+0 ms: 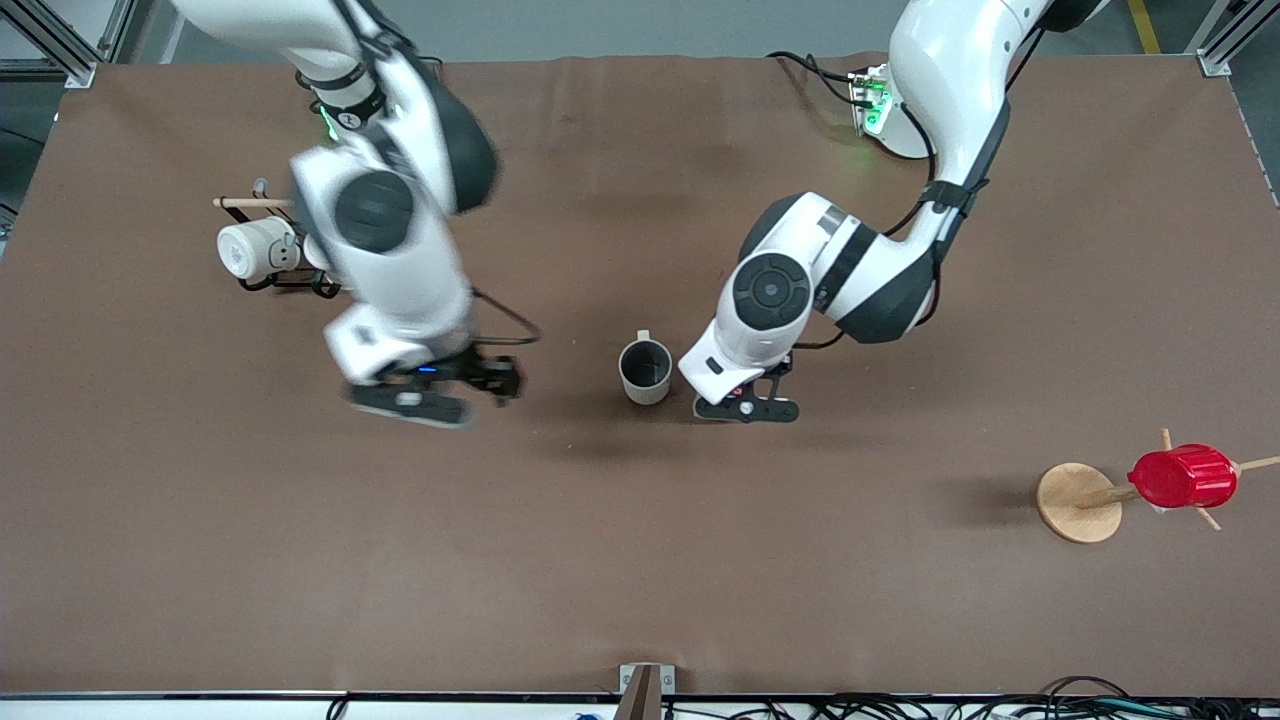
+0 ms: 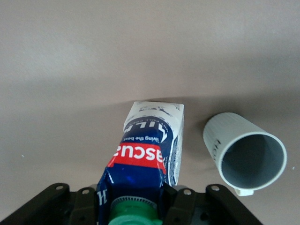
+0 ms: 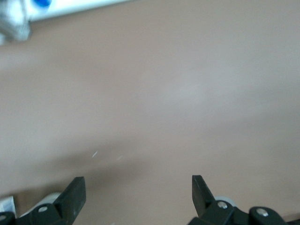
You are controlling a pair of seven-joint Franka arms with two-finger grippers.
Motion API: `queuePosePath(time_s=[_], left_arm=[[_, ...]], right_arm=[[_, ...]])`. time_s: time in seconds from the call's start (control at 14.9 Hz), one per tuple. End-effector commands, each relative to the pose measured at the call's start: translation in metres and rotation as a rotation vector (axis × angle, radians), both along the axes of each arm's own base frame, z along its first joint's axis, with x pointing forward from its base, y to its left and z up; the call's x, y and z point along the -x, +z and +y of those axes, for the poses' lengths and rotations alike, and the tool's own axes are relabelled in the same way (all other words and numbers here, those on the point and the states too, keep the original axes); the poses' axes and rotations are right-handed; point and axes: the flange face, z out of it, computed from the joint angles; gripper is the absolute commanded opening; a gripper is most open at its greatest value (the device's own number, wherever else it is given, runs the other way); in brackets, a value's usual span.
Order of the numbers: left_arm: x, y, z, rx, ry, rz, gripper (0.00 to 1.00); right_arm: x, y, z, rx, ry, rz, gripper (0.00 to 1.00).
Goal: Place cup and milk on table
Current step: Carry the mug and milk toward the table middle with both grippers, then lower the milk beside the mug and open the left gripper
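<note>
My left gripper will let go of the milk on the table (image 1: 703,397) (image 2: 178,117), against the off-white cup, on the side by the wooden stand.
The cup (image 1: 645,371), off-white with a dark inside, stands upright on the brown table (image 1: 640,560) near its middle. It also shows in the left wrist view as the cup (image 2: 247,155), apart from any gripper. My left gripper (image 1: 745,405) hangs low beside the cup, toward the left arm's end. It is shut on the top of the milk (image 2: 149,150), a blue-and-white carton with a red band and green cap, held between the jaws of my left gripper (image 2: 135,199). The carton's base is still a little above the tabletop; the hand hides it in the front view. My right gripper (image 1: 440,395) (image 3: 138,187) is open and empty over bare table.
A small rack with a white mug (image 1: 250,250) stands toward the right arm's end. A wooden stand (image 1: 1078,500) carrying a red ribbed cup (image 1: 1185,477) is toward the left arm's end, nearer the front camera. A metal bracket (image 1: 645,688) sits at the table's front edge.
</note>
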Motion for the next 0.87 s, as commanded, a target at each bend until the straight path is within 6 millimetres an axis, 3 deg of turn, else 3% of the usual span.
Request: queuePosePath(time_s=[0.0, 0.13, 0.27, 0.47, 0.8], left_arm=[[0.001, 0.004, -0.007, -0.028, 0.014, -0.010, 0.05], [0.007, -0.010, -0.015, -0.044, 0.031, 0.004, 0.05], [0.010, -0.016, -0.020, -0.061, 0.033, -0.001, 0.06], [0.011, -0.024, -0.021, -0.077, 0.028, -0.001, 0.07], [0.019, -0.024, -0.031, -0.074, 0.008, -0.001, 0.13]], right_arm=[[0.000, 0.047, -0.092, -0.010, -0.056, -0.038, 1.00], [0.003, 0.079, -0.154, -0.008, -0.067, -0.042, 1.00], [0.021, 0.104, -0.194, 0.031, 0.009, -0.004, 1.00], [0.050, 0.138, -0.239, -0.013, 0.014, 0.040, 1.00], [0.082, 0.158, -0.295, -0.047, 0.035, 0.112, 1.00]])
